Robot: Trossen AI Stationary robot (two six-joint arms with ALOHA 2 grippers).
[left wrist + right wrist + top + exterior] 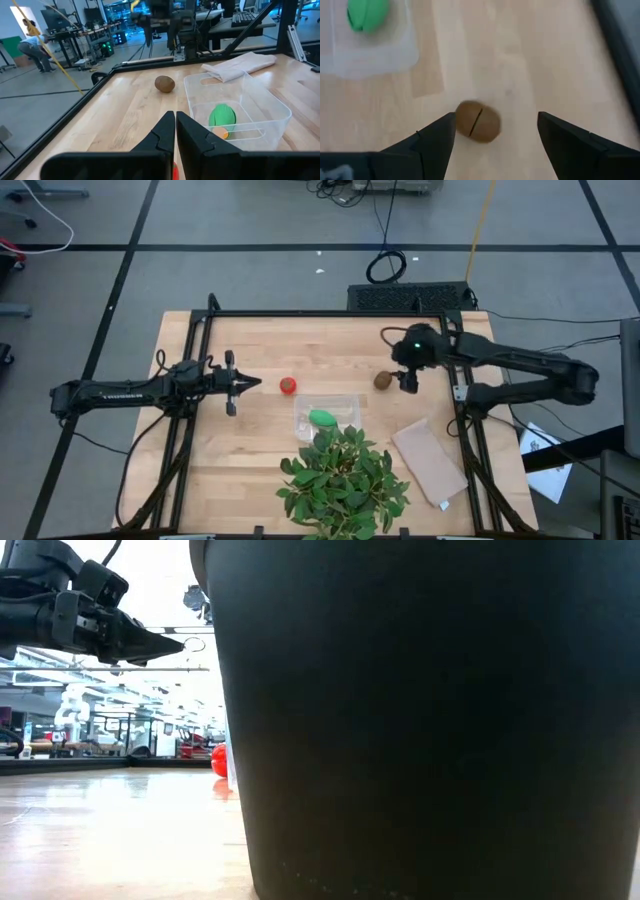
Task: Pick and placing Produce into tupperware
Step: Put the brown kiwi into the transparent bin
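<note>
The fingers of my right gripper need to close on the middle of the brown kiwi-like ball (pixel 383 380) (pixel 477 122), near both ends of the ball's dark line.
The brown kiwi-like ball (pixel 383 380) (pixel 478 121) lies on the wooden table right of centre. My right gripper (pixel 406 380) (pixel 496 118) hovers over it, open and slanting down, with a finger on either side and touching nothing. The clear tupperware (pixel 345 400) (pixel 260 95) stands at mid-table with the green oblong piece (pixel 321 418) (pixel 222 115) inside. The red tomato (pixel 288 385) (pixel 219 760) rests on the table left of the tupperware. My left gripper (pixel 250 384) (pixel 175 120) is shut and level above the table, pointing at the tomato from the left.
A leafy green plant (pixel 345 480) in a dark pot (pixel 430 720) stands at the table's near edge and blocks most of the low view. A flat tan sheet (pixel 430 462) lies at the near right. A person stands in the room beyond the table.
</note>
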